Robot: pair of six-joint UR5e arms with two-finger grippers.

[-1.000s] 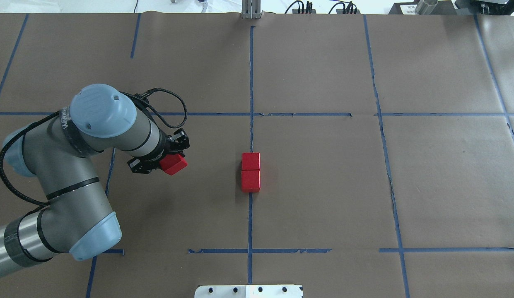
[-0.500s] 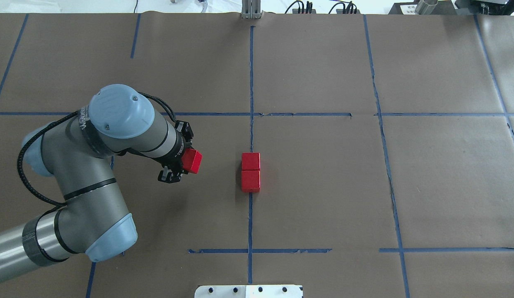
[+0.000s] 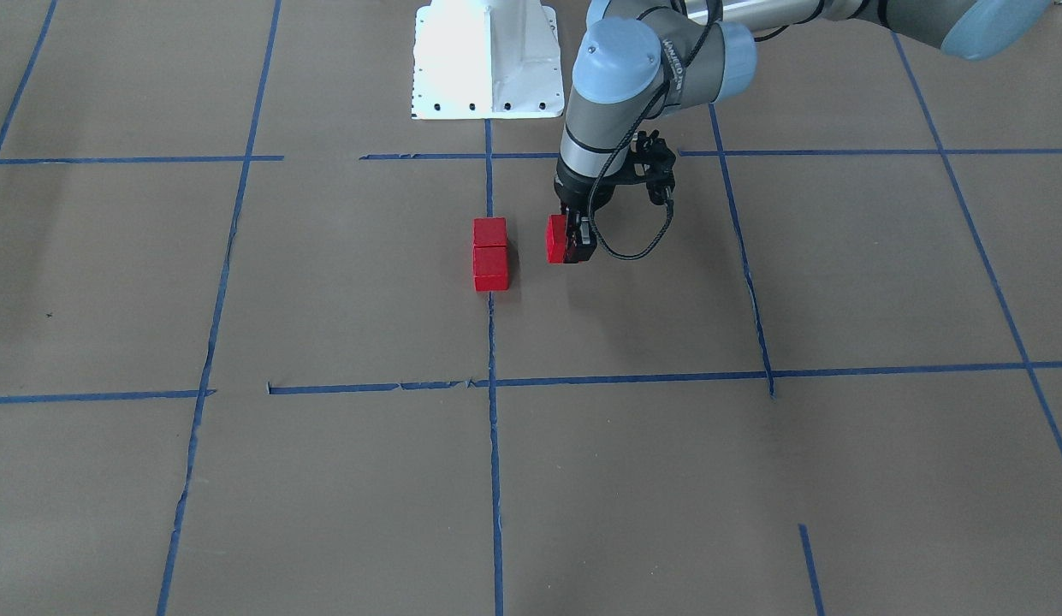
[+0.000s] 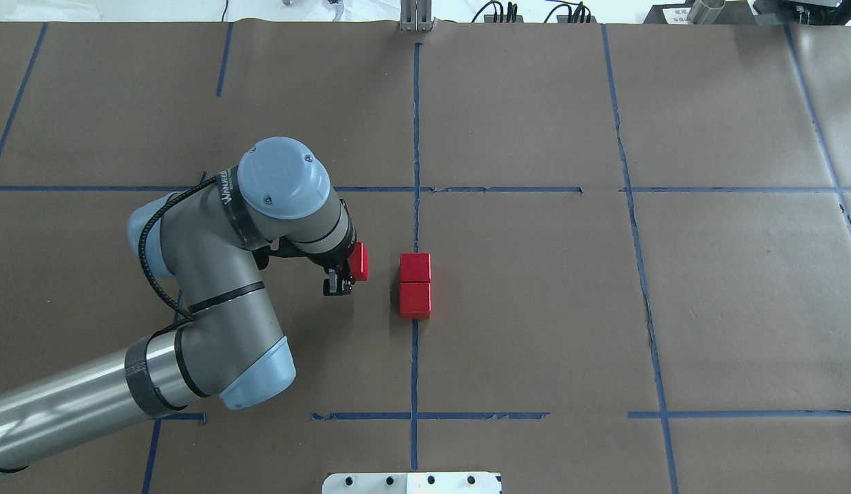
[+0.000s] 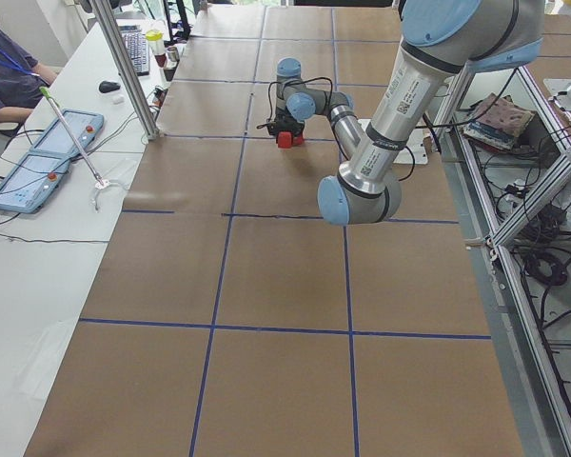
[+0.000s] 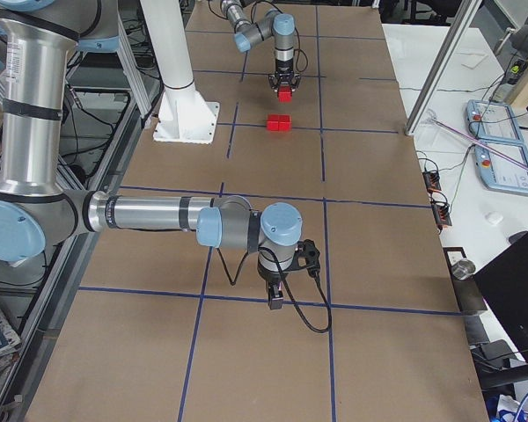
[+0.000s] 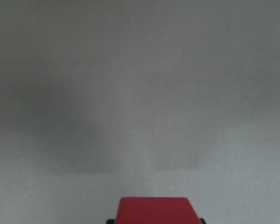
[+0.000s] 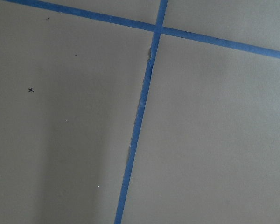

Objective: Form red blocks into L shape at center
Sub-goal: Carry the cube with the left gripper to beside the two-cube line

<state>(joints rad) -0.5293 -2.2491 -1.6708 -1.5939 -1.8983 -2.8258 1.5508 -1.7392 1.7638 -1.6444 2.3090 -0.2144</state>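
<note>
I need to use my left gripper to place its red block, now held low over the paper, flush next to the pair's block farther from the white robot base [image 3: 524, 268].
Two red blocks [image 4: 415, 267] [image 4: 415, 300] lie touching in a straight pair on the blue tape line [image 4: 414, 370] that splits the center cell [image 4: 521, 309]. They also show in the front view [image 3: 489, 252]. My left gripper [image 4: 352, 267] is shut on the third red block [image 4: 359, 261], also seen in the front view [image 3: 555, 239], and holds it low over the paper. It is about a block's width to the left of the pair's far block. The left wrist view shows this block [image 7: 154, 210] at its bottom edge. My right gripper [image 6: 276, 297] hangs over bare paper far from the blocks; I cannot tell whether it is open or shut.
The white robot base [image 3: 488, 60] stands at the table's near edge, in front of the pair. Blue tape lines [image 4: 507, 189] mark the brown paper into cells. An operator and control pendants [image 5: 38, 162] are beside the table's far side.
My left arm has swung right with the red block, from the left cell's edge to just beside the pair. The wrist has turned. The pair has not moved.
</note>
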